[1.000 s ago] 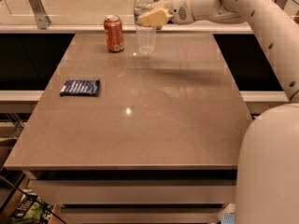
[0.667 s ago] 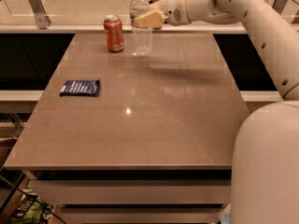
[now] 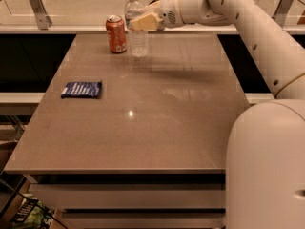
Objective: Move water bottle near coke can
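Observation:
Next, I set the water bottle down with my gripper on the brown table's far end (image 3: 141,57), beside the coke can.
The water bottle (image 3: 138,43), clear and ribbed with a white cap, stands upright at the far edge of the brown table (image 3: 157,118). The orange-red coke can (image 3: 116,34) stands just to its left, a narrow gap apart. My gripper (image 3: 137,22) reaches in from the right on the white arm and is shut on the bottle around its label band. One yellowish finger (image 3: 146,21) crosses the bottle's front. I cannot tell whether the bottle's base touches the table or hangs just above it.
A flat dark blue packet (image 3: 82,89) lies at the table's left side. A ledge with metal brackets (image 3: 37,6) runs behind the table. My white base (image 3: 267,171) fills the lower right corner.
My gripper has carried the water bottle to the left, closing most of the gap to the coke can. The can and the packet have not moved.

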